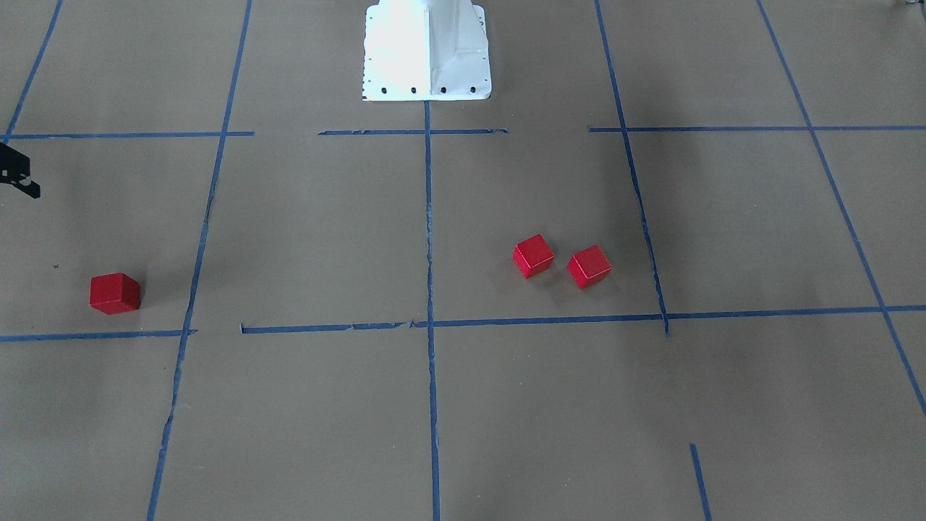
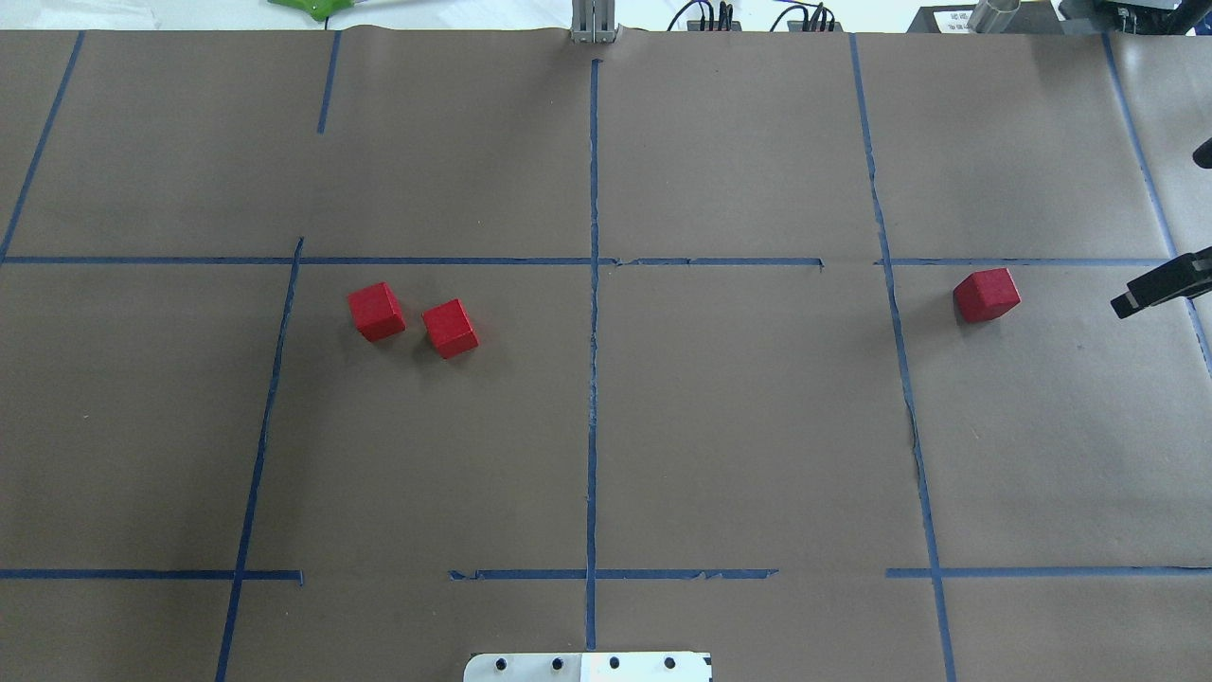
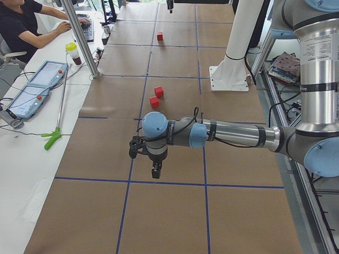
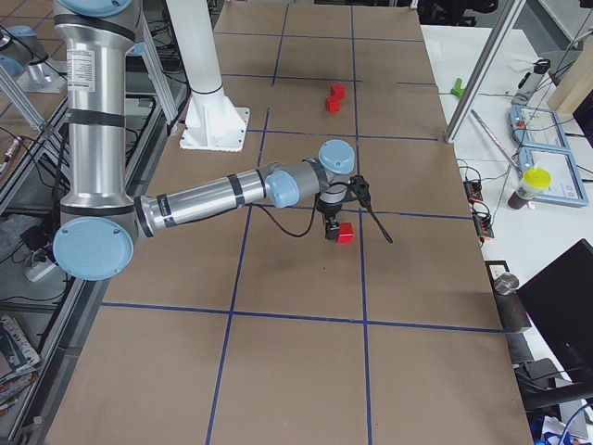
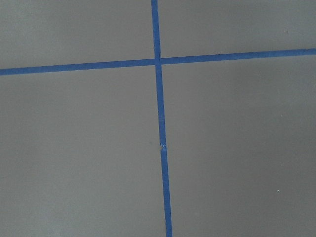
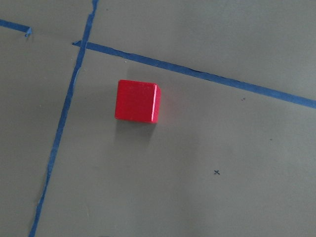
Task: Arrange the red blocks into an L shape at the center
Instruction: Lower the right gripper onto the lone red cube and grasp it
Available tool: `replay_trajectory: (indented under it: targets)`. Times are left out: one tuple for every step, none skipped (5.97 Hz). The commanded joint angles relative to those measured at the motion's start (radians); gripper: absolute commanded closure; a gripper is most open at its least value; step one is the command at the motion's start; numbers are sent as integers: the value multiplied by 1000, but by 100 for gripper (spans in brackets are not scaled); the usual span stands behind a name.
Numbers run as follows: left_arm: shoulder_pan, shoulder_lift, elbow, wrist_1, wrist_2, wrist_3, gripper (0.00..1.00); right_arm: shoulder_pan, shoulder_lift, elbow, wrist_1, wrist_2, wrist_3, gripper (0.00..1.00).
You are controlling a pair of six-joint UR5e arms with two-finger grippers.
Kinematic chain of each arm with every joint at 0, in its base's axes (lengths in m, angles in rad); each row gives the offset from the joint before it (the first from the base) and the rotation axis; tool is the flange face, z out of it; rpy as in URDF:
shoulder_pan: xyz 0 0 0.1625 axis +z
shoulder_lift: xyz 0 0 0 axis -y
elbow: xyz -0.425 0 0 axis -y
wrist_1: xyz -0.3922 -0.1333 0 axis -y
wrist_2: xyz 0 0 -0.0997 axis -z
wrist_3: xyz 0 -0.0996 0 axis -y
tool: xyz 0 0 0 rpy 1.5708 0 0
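Note:
I should close my right gripper on opposite sides of the lone red block (image 1: 114, 291) (image 6: 138, 101), which lies apart from the other red blocks.
Two red blocks (image 2: 376, 312) (image 2: 450, 328) lie close together on the brown paper, left of the center's vertical blue tape line (image 2: 593, 417). The third red block (image 2: 986, 294) lies alone far to the right, and shows in the right wrist view (image 6: 137, 101). My right gripper (image 2: 1160, 289) only pokes in at the overhead view's right edge, above and apart from that block; I cannot tell its jaws. My left gripper (image 3: 154, 173) shows only in the exterior left view, hovering over a tape line short of the block pair; I cannot tell whether it is open.
A white post (image 1: 427, 51) stands at the table's robot-side edge on the center line. An operator (image 3: 21, 26) sits at a side desk with a tablet and a green tool (image 3: 53, 138). A metal post (image 3: 85, 42) stands at the opposite table edge.

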Motion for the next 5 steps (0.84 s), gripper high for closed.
replay_trajectory:
  targets:
    - [1,-7,7,-3,0,-1,0,-107,110,-95,44,-99,220,0]
    - [3,-8,5,-5,2,-1,0,-186,134,-175,175,-135,333,1]
    - [3,-11,2,-5,2,-1,0,-193,179,-250,232,-166,351,1]
    - [1,-11,-1,-5,0,-1,0,-195,178,-261,233,-172,349,1]
    - [3,-13,-1,-6,0,-1,0,-193,169,-268,233,-174,340,1]
